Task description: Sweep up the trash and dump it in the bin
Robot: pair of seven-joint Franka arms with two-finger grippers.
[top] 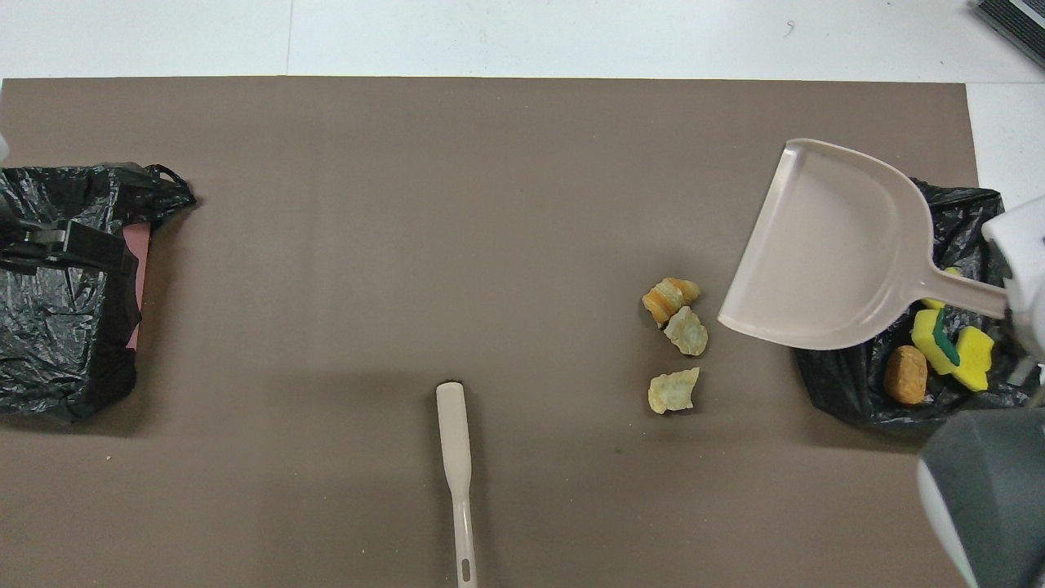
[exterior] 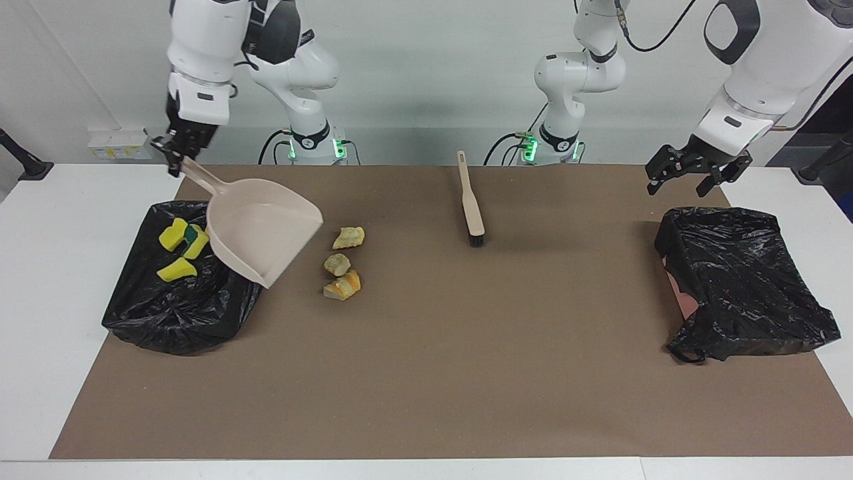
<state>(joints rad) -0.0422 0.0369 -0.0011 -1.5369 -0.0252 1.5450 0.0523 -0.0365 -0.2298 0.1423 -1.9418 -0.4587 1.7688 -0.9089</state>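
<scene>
Next, I set the beige dustpan down with my right gripper on the brown mat straight (top: 446, 201) beyond the bristles of the beige brush. The dustpan now hangs over the bin's inner edge.
My right gripper (exterior: 172, 153) is shut on the handle of the beige dustpan (exterior: 264, 231), which hangs empty and tilted over the inner edge of the black-bagged bin (exterior: 174, 308). Its lip points at three trash chunks on the mat: two pale ones (exterior: 348, 237) (exterior: 337, 264) and an orange-streaked one (exterior: 343, 285). In the bin lie yellow sponge bits (top: 953, 345), one green-backed, and an orange-brown lump (top: 904, 374). My left gripper (exterior: 681, 181) waits open over the edge of a second black-bagged bin (exterior: 743, 283).
A beige brush (exterior: 470, 200) lies on the brown mat (exterior: 426, 373) nearer to the robots than the chunks, bristles pointing away from the robots. The brush (top: 455, 445) is closer to the table's middle than the chunks (top: 674, 390).
</scene>
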